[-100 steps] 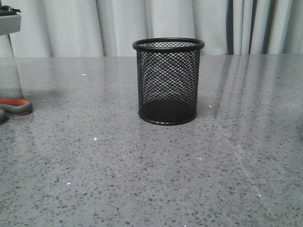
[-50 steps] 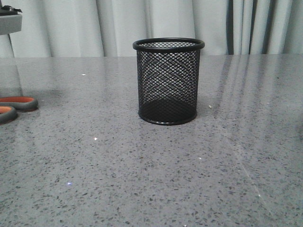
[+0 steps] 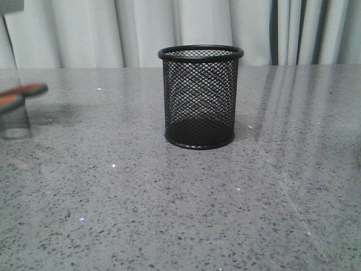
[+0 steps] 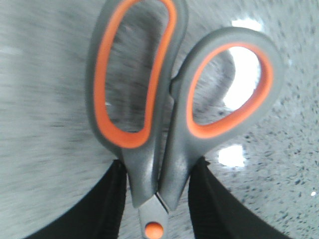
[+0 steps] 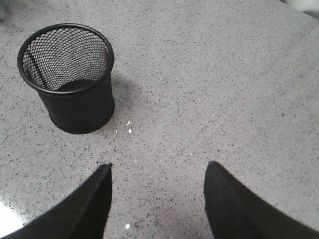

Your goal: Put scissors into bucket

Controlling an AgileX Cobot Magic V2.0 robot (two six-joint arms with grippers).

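Observation:
My right gripper next takes the scissors' orange-lined handle loops [image 3: 29, 90] from my left gripper.
The bucket [image 3: 200, 101], a black wire-mesh cup, stands upright mid-table and looks empty from above in the right wrist view [image 5: 70, 84]. The scissors [image 4: 177, 149] have grey handle loops lined in orange and an orange pivot dot. My left gripper [image 4: 158, 167] is shut on them just below the loops; the blades are hidden. In the front view only the blurred scissors' handles [image 3: 25, 90] show at the far left, above the table and well left of the bucket. My right gripper [image 5: 157, 169] hangs open over bare table, with the bucket some way ahead and to one side.
The grey speckled tabletop [image 3: 180, 214] stretches around the bucket. Pale curtains [image 3: 113, 34] hang behind the table's far edge. A few small white specks [image 5: 128, 127] lie on the table near the bucket's base.
The scissors' handles have risen off the table at the far left edge, from resting on the surface to hovering higher and blurred by motion. The bucket has not moved.

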